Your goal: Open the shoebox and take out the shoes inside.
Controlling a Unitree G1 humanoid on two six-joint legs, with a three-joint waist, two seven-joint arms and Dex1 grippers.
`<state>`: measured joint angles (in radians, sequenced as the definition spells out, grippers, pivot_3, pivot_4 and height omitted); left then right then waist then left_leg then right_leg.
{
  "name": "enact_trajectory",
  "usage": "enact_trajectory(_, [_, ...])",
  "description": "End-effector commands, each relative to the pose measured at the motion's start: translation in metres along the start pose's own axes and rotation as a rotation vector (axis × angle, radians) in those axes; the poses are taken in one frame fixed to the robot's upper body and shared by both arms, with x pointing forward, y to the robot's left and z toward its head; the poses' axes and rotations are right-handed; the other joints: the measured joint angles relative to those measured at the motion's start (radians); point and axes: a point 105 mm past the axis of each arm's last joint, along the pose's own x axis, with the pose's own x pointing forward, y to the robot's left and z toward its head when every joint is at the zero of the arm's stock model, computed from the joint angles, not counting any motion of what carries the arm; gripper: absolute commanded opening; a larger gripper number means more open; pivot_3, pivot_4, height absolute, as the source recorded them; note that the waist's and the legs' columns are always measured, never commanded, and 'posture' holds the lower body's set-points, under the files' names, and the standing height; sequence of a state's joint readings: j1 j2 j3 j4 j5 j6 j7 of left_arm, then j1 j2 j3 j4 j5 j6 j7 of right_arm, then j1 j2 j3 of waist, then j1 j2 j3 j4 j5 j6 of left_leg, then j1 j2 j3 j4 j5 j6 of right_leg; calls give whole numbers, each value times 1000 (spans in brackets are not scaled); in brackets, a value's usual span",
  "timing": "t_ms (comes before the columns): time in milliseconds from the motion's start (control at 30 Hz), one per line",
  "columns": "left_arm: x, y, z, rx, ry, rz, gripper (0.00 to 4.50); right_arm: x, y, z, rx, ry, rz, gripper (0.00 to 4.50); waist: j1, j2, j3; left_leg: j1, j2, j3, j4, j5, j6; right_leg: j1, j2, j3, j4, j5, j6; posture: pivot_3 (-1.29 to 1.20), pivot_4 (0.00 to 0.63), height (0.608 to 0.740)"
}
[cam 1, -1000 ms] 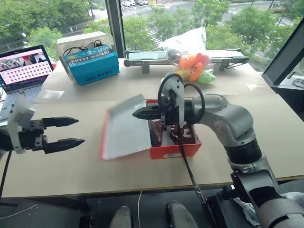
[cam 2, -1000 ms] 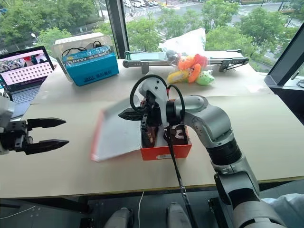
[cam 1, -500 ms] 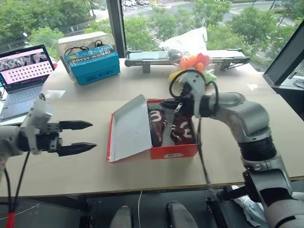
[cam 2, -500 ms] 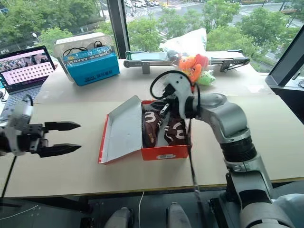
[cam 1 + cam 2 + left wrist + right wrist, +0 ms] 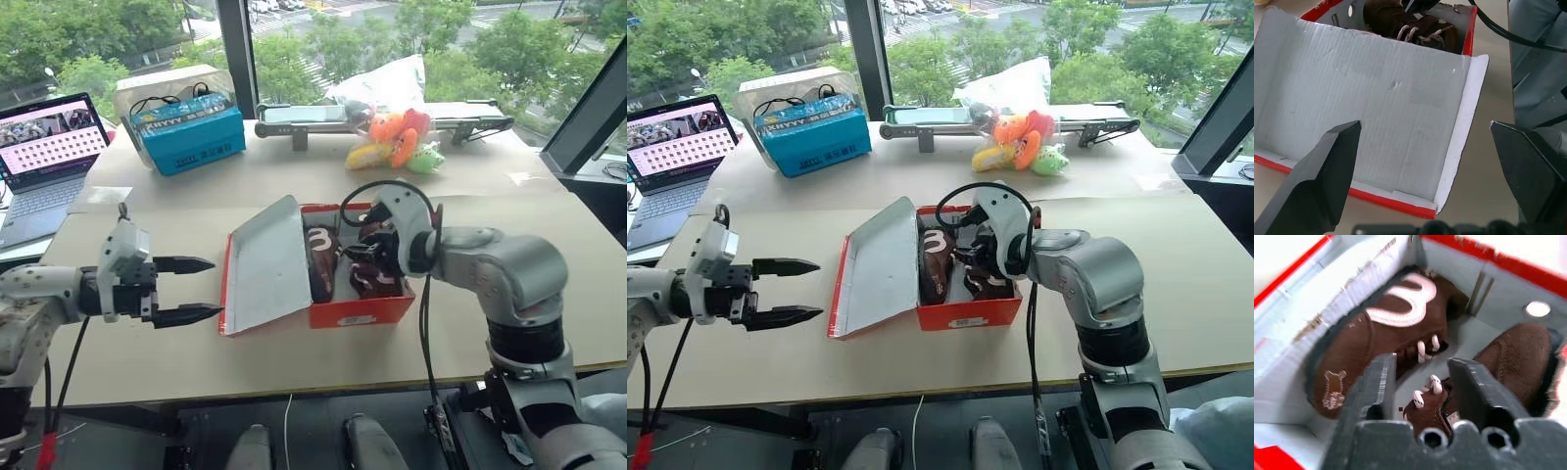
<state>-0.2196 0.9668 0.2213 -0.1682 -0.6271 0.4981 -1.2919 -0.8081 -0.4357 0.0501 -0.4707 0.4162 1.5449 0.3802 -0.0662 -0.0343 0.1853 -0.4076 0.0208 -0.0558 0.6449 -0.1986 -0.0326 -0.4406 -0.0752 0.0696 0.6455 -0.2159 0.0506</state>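
The nearer shoe's sole leans close against the shoebox's side; next I pinch that shoe's white laces (image 5: 1426, 390) with my right gripper and lift it out by them.
The red shoebox (image 5: 359, 311) stands in the middle of the table, its lid (image 5: 266, 262) swung open to the left with the pale grey inside facing up. Two dark brown shoes (image 5: 1376, 328) with pale markings and white laces lie side by side inside. My right gripper (image 5: 1422, 364) reaches down into the box, open, its fingers on either side of the nearer shoe's laces (image 5: 1432, 382) and gripping nothing. My left gripper (image 5: 214, 288) hovers open just left of the lid's outer edge, pointing at the lid (image 5: 1376, 93).
At the back of the table stand a teal-blue box (image 5: 189, 132), a laptop (image 5: 44, 147) at the far left, a heap of plush toys (image 5: 397, 139) beside a white bag (image 5: 387, 86), and a long grey device (image 5: 294, 117). The table's front edge runs close below the box.
The lid has dropped fully open to the left. My right gripper swung right from the lid, tipped down into the box and opened. My left gripper moved right, up to the lid.
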Motion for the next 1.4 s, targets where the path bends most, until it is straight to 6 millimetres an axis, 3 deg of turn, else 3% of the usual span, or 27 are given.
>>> enact_trajectory(33, [8,-2,11,53,-35,-17,4500,-17,5,7,-119,1,-50,3813,1,0,0,0,0,0,0,0,0,0,0,0,0,0,0,0,150,706])
enact_trajectory(100, [12,0,12,50,-46,-21,4500,-19,15,1,-224,45,-32,4432,2,0,0,0,0,0,0,0,0,0,0,0,0,0,0,0,150,706])
enact_trajectory(133, [14,2,12,49,-49,-22,4500,-19,19,-3,-275,73,-28,4470,2,0,0,0,0,0,0,0,0,0,0,0,0,0,0,0,150,706])
enact_trajectory(367, [23,3,14,59,-55,-47,4500,-9,19,-22,-353,177,-64,4470,-5,0,0,1,0,0,0,0,0,0,0,0,0,0,0,0,150,706])
enact_trajectory(700, [25,4,16,67,-59,-47,4500,15,4,-48,-412,261,-143,4470,6,-1,-1,1,0,0,0,0,0,1,0,0,-1,0,0,0,150,706])
enact_trajectory(1000, [25,3,17,70,-62,-41,4500,24,1,-69,-439,322,-151,4470,8,-14,-9,8,0,0,0,0,0,9,0,0,-3,-1,0,0,150,706])
enact_trajectory(1167, [25,3,18,73,-63,-39,4500,25,3,-72,-460,334,-143,3243,16,-15,-9,15,0,0,0,0,0,17,0,-1,-5,-2,-1,0,150,706])
enact_trajectory(1400, [24,3,19,80,-63,-37,4500,27,6,-74,-457,336,-121,833,27,-15,-9,15,0,0,0,0,0,17,-1,-1,-5,-2,-2,0,150,706])
